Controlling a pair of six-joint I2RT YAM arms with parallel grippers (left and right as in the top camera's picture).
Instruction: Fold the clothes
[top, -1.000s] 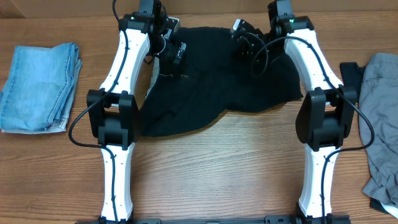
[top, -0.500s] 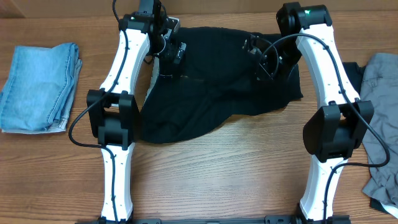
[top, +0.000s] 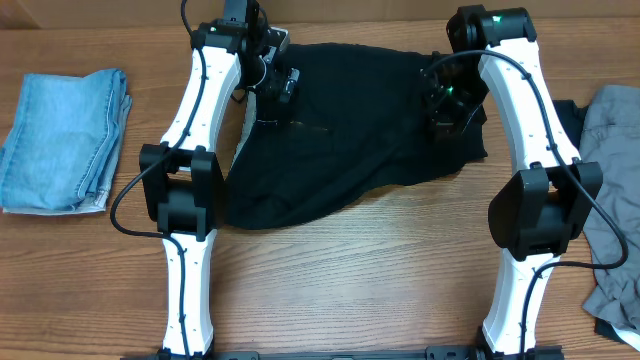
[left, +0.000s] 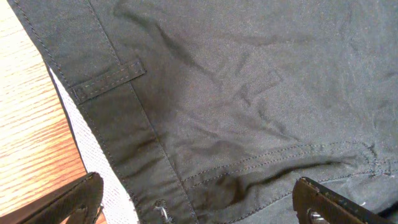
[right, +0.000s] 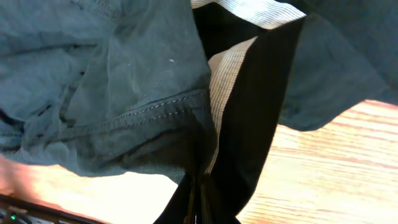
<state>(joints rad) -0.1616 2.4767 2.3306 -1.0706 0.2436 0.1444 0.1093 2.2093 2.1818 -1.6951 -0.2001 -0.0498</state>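
I should use my right gripper to lay the held edge of the black shorts on the bare wood (top: 458, 258) next to my right gripper's arm.
The black shorts (top: 340, 140) lie spread across the far middle of the table. My left gripper (top: 283, 88) hangs open over their left waist part. In the left wrist view its fingers (left: 74, 202) stand wide apart over the black cloth (left: 249, 93), with a belt loop and a strip of white mesh lining (left: 93, 155) beside the bare wood. My right gripper (top: 447, 108) is shut on the shorts' right edge and holds it lifted. In the right wrist view the black fabric (right: 124, 81) runs down into the shut gripper (right: 199, 208), with pale lining (right: 227, 68) showing.
Folded light-blue denim (top: 65, 140) rests at the table's left side. A grey garment (top: 615, 190) lies crumpled at the right edge, with a dark piece (top: 562, 115) beside it. Bare wood (top: 350, 280) spans the front between the arm bases.
My right gripper has moved right and toward the front, pulling the shorts' upper right edge along with it. The left arm has stayed where it was, open.
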